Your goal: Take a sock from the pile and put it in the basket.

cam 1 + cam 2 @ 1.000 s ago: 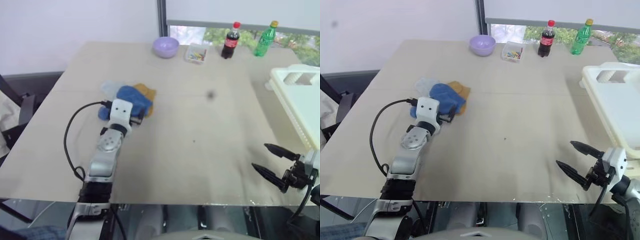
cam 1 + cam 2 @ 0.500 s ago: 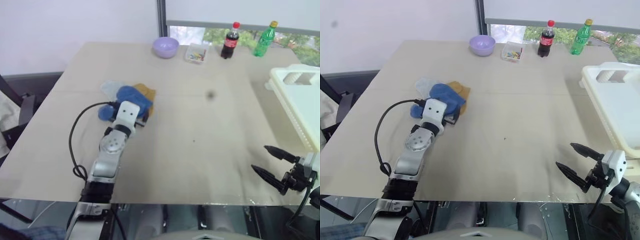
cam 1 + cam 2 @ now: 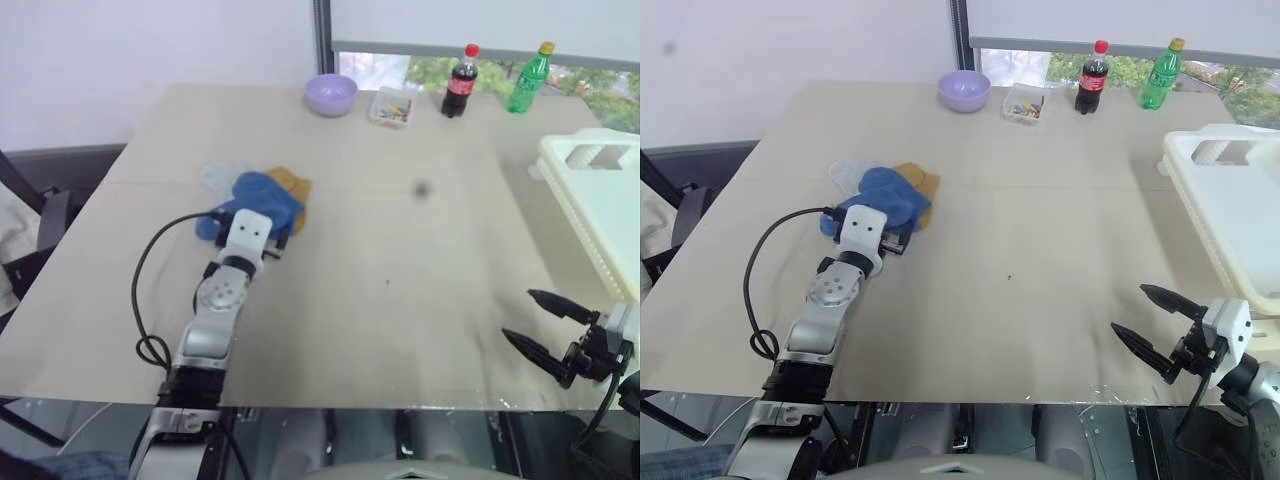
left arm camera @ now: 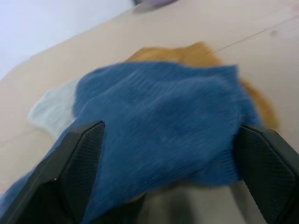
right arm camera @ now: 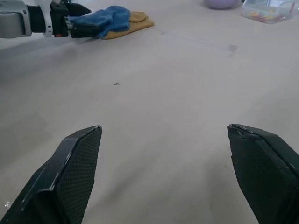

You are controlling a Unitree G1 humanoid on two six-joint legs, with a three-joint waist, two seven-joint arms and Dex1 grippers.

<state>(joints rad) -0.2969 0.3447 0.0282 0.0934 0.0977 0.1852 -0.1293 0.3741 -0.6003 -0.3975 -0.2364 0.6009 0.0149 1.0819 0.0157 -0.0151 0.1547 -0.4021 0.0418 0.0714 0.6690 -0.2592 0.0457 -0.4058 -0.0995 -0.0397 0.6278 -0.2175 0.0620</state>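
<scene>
The left gripper's fingers straddle the blue sock on top of the pile, so the robot should close them next to pinch the blue sock (image 4: pixel 212 100).
The pile lies on the left half of the tan table (image 3: pixel 420 260): a royal blue sock (image 3: pixel 266 194) on top, a mustard-yellow one (image 3: pixel 298 185) behind it, a pale one (image 3: pixel 221 176) to its left. My left gripper (image 4: pixel 170 127) lies level at the pile's near edge, open. Its black fingers (image 4: pixel 81 149) stand on either side of the blue sock (image 4: pixel 159 112). My right gripper (image 3: pixel 518 313) hovers open and empty near the table's front right corner. The cream-white basket (image 3: pixel 562 152) stands at the right edge of the table.
At the far edge stand a lilac bowl (image 3: pixel 331 94), a clear box of coloured bits (image 3: pixel 392 106), a cola bottle (image 3: pixel 460 83) and a green bottle (image 3: pixel 530 78). A black cable (image 3: pixel 148 280) loops beside my left forearm. A chair (image 3: pixel 30 230) stands left of the table.
My left gripper has wobbled slightly at the pile's near edge, staying open. The right gripper and the socks have not moved.
</scene>
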